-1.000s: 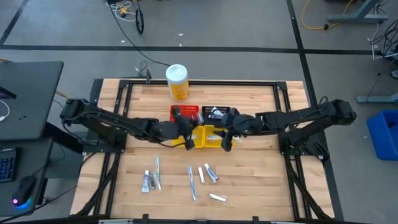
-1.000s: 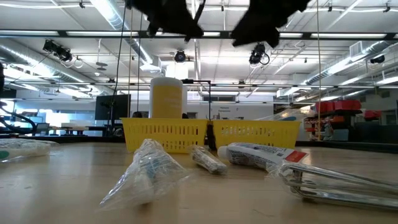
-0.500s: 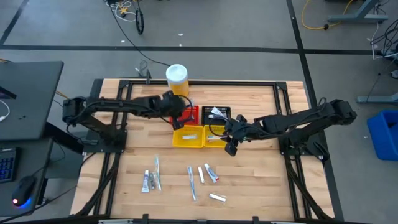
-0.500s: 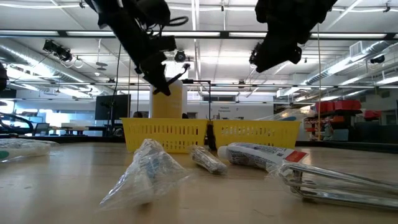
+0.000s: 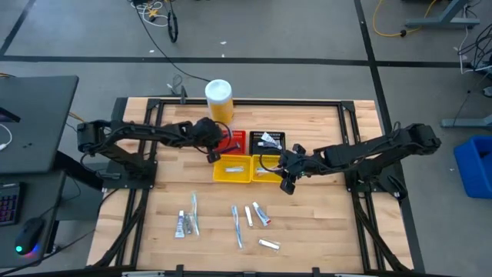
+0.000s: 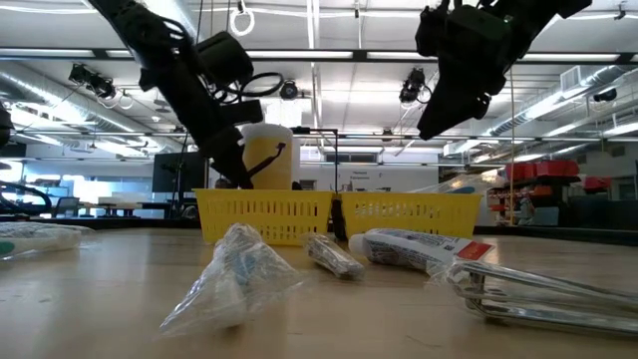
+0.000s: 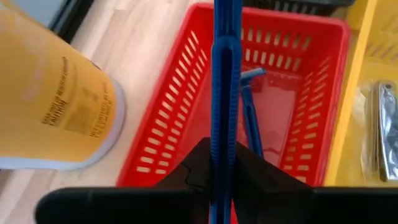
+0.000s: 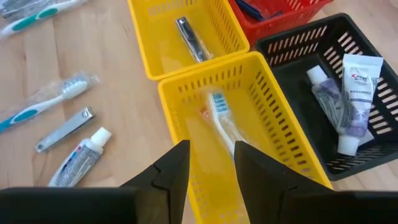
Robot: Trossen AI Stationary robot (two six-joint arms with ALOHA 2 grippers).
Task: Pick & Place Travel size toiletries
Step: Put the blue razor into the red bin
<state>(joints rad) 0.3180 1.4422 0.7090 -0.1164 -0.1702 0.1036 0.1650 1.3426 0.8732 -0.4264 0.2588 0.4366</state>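
The blue razor, now held over the red basket, will be released by my left gripper in the red basket (image 5: 231,141) (image 7: 222,117), beside the second razor on the side toward the canister.
My left gripper (image 7: 222,163) (image 5: 213,151) hovers over the red basket (image 7: 163,118) and is shut on a blue razor (image 7: 223,74). A second blue razor (image 7: 252,121) lies flat on that basket's floor. My right gripper (image 8: 211,155) (image 5: 286,178) is open and empty above a yellow basket (image 8: 176,112), where a toothbrush (image 8: 219,118) lies. Several tubes and toothbrushes (image 5: 237,223) lie loose on the near half of the table. My left gripper pinches the blue razor's handle (image 7: 223,140) between its two fingers. The handle runs out to the side of the fingers, crosswise to them. It is lifted clear above the red basket. Its head end passes out of the wrist view.
The tall yellow canister (image 5: 219,101) stands just beyond the red basket, close to my left gripper. A black basket (image 8: 292,42) holds tubes (image 8: 357,81). A second yellow basket (image 8: 149,46) holds a silver clipper (image 8: 189,38). Bare wood lies left and right of the loose items.
My left gripper has travelled from over the yellow baskets toward the far edge and now stands at the red basket's left side, lower than half a second ago. My right gripper has drawn a little toward the near and right edges, away from the yellow basket.
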